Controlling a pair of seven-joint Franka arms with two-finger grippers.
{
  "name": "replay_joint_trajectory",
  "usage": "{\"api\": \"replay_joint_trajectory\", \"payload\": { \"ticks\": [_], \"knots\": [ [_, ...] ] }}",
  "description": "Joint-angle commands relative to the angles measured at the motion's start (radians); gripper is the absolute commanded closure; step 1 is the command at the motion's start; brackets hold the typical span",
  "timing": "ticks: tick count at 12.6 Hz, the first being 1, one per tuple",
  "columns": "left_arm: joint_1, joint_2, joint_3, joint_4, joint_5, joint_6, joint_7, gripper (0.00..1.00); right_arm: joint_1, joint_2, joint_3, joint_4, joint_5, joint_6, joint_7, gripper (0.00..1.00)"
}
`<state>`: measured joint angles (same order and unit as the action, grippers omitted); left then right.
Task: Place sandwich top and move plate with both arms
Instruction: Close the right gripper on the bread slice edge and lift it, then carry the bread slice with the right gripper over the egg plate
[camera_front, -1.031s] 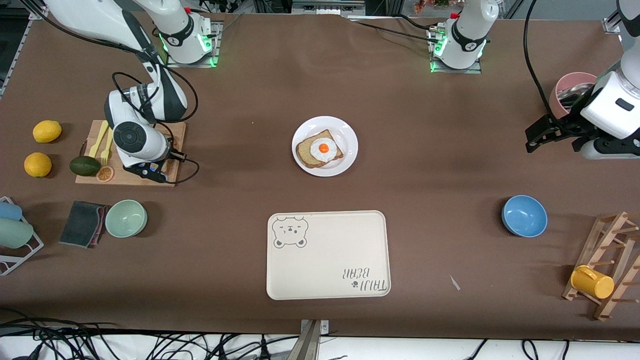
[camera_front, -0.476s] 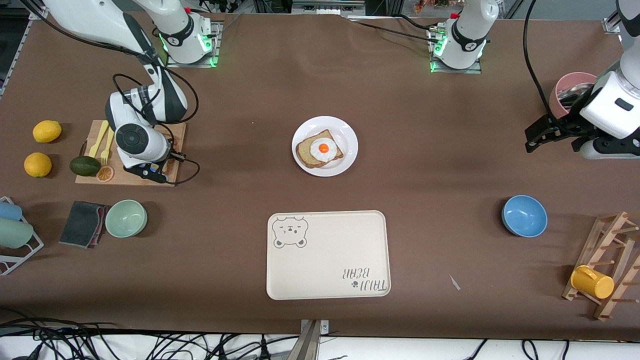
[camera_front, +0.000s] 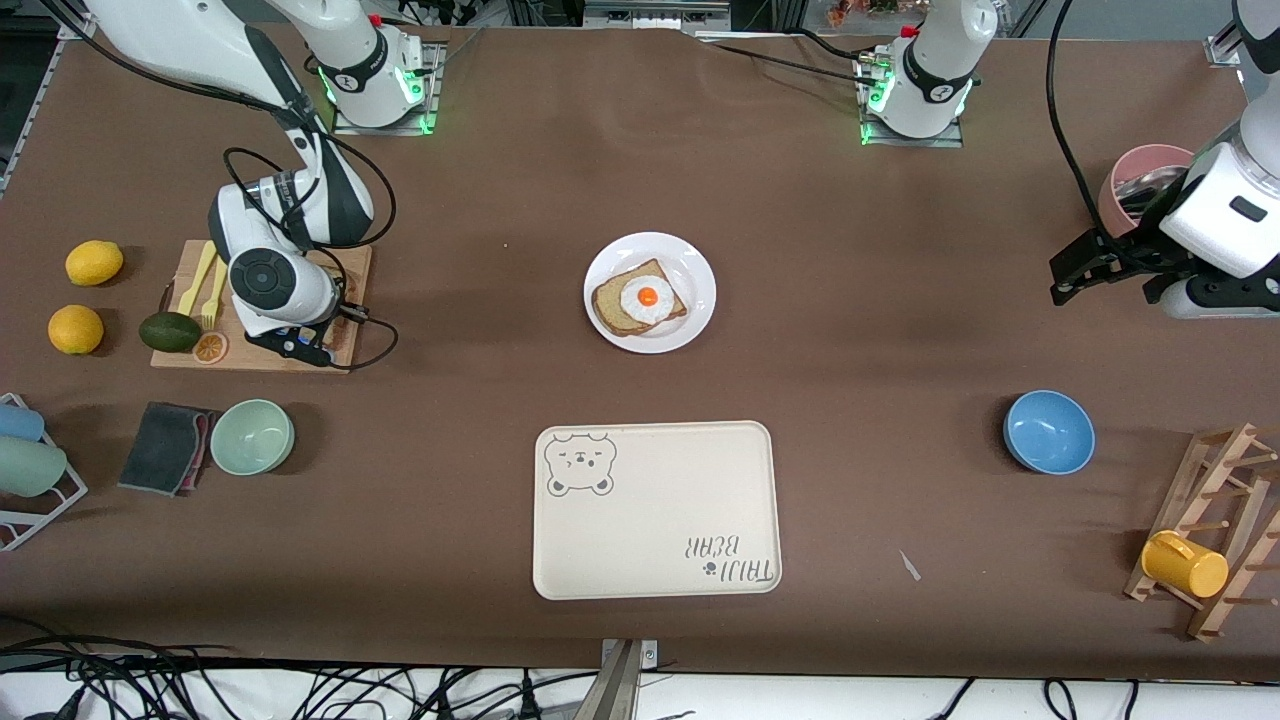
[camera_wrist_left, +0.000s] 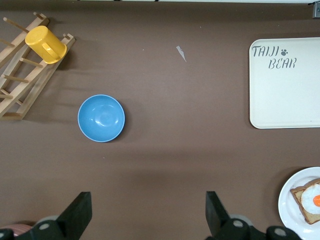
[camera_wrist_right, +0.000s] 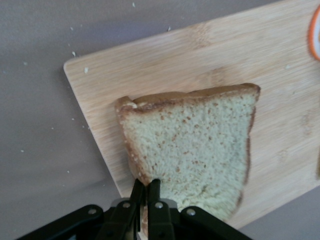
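Note:
My right gripper will release the sandwich top on the fried egg (camera_front: 645, 298) over the bread slice on the white plate.
The sandwich top (camera_wrist_right: 200, 145), a speckled tan slice with a brown crust, lies on a wooden cutting board (camera_wrist_right: 225, 55) at the right arm's end of the table. My right gripper (camera_wrist_right: 146, 184) is shut on the slice's edge. In the front view the right gripper (camera_front: 290, 342) sits low over the board (camera_front: 355, 262) and the arm hides the slice. The white plate (camera_front: 700, 270) is at the table's middle and holds a bread slice with a fried egg (camera_front: 640, 298). My left gripper (camera_front: 1075, 270) waits open and empty over bare table; it also shows in the left wrist view (camera_wrist_left: 148, 200).
A cream bear tray (camera_front: 655, 510) lies nearer the camera than the plate. A blue bowl (camera_front: 1048, 431), a pink cup (camera_front: 1140, 180) and a wooden rack with a yellow mug (camera_front: 1185, 563) are at the left arm's end. Lemons (camera_front: 94, 262), an avocado (camera_front: 170, 331) and a green bowl (camera_front: 252, 436) are near the board.
The right arm's wrist has shifted very slightly over the cutting board. The left arm, plate and tray have not moved.

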<state>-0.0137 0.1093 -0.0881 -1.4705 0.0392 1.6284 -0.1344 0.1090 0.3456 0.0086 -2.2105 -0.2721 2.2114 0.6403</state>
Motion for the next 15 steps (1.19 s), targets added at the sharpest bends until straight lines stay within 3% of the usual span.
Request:
{"api": "replay_joint_trajectory", "payload": {
  "ticks": [1,4,7,9,10,13,15],
  "knots": [
    [-0.002,0.003,-0.001,0.022,0.022,-0.024,-0.013,0.0,0.012,0.006,0.017,0.157,-0.015,-0.21,-0.008,1.0],
    [-0.002,0.003,-0.001,0.022,0.022,-0.024,-0.013,0.0,0.043,0.012,0.071,0.34,0.002,-0.398,0.001,1.0],
    [0.0,0.004,-0.001,0.022,0.024,-0.024,-0.013,0.0,0.101,0.006,0.138,0.391,0.071,-0.415,0.015,1.0],
    [0.0,0.003,-0.001,0.022,0.024,-0.025,-0.013,0.0,0.15,0.001,0.253,0.437,0.068,-0.42,0.024,1.0],
    [0.0,0.003,-0.001,0.022,0.024,-0.025,-0.013,0.0,0.175,0.006,0.278,0.455,0.065,-0.411,0.044,1.0],
    [0.0,0.004,-0.001,0.021,0.024,-0.025,-0.013,0.0,0.344,0.024,0.295,0.46,0.051,-0.31,0.053,1.0],
    [0.0,0.004,-0.001,0.022,0.024,-0.027,-0.013,0.0,0.412,0.09,0.297,0.5,0.031,-0.297,0.053,1.0]
  ]
}}
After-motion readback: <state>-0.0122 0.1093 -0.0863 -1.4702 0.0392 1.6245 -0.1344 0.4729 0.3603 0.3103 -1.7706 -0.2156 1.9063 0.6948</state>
